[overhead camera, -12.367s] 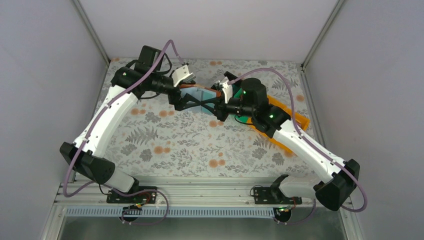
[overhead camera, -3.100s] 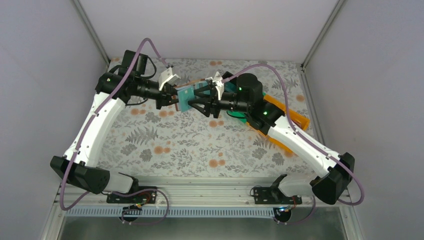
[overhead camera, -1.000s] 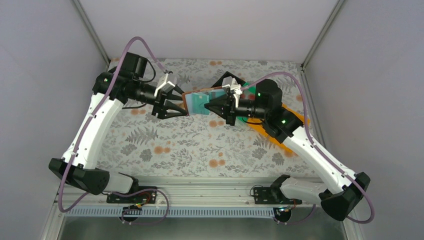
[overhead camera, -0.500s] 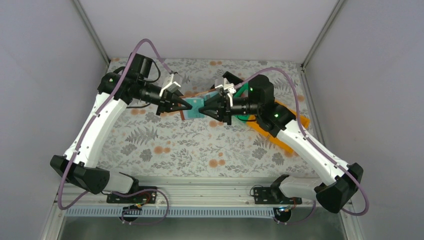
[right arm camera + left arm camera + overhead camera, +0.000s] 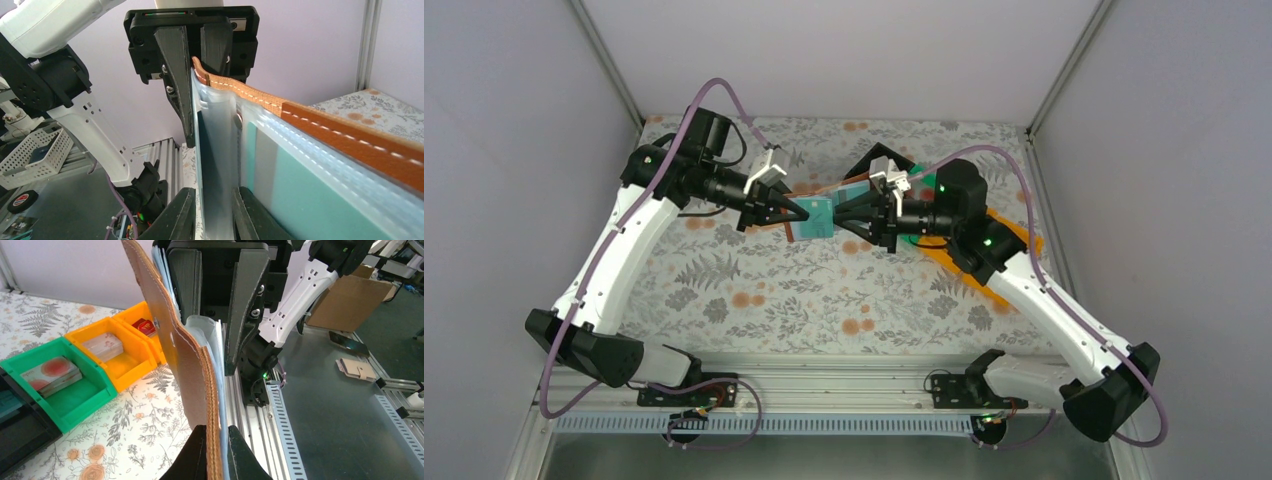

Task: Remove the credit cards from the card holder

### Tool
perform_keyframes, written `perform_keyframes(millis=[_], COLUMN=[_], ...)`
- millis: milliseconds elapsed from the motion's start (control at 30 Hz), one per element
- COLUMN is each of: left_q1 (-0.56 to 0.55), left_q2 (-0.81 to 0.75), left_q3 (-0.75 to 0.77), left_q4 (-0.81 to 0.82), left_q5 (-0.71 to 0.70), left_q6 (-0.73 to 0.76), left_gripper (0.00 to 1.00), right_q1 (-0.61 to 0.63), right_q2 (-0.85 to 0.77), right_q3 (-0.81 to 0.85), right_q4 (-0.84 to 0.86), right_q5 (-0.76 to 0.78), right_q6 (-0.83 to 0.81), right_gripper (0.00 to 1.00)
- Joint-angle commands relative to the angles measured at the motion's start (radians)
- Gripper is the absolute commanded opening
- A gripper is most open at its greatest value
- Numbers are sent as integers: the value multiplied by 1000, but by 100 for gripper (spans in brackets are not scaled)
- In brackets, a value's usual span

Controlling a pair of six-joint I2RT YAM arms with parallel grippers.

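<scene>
My left gripper is going to set the card holder down on the floral table's open middle (image 5: 805,275), toward the metal rail.
The card holder (image 5: 816,218) hangs in the air between both arms, with its brown outer skin (image 5: 172,340) upright and its pale pockets facing the right arm. My left gripper (image 5: 802,212) (image 5: 218,452) is shut on its stitched brown edge. My right gripper (image 5: 837,213) (image 5: 213,215) stands slightly open around a pale inner pocket leaf (image 5: 215,150). A teal credit card (image 5: 300,200) shows through the translucent pocket beside the right finger. The brown band (image 5: 340,135) runs above it.
Four bins stand at the back right of the floral table (image 5: 754,290): one black (image 5: 879,160), one green (image 5: 65,390) and two orange (image 5: 1014,235). The green and orange bins hold stacks of cards (image 5: 50,372). The metal rail (image 5: 824,375) runs along the near edge.
My left gripper has closed on the card holder's brown edge. My right gripper has loosened from a tight grip and drawn back a little to the right.
</scene>
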Motion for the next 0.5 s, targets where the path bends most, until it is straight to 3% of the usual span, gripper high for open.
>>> perform_keyframes(millis=[0, 200, 300, 467], left_q1=[-6, -7, -7, -6], left_q2=[-4, -5, 0, -7], left_q3=[3, -1, 1, -2], left_q4=[-9, -8, -13, -18], left_q5=[65, 65, 68, 70], left_q6=[31, 32, 38, 48], left_gripper=[2, 2, 3, 2], right_q1=[-12, -10, -10, -10], right_q2=[20, 41, 62, 81], right_q3=[13, 14, 23, 32], right_q4=[48, 62, 53, 58], right_q5=[8, 2, 22, 28], right_q6=[23, 28, 31, 42], right_gripper=[23, 22, 12, 7])
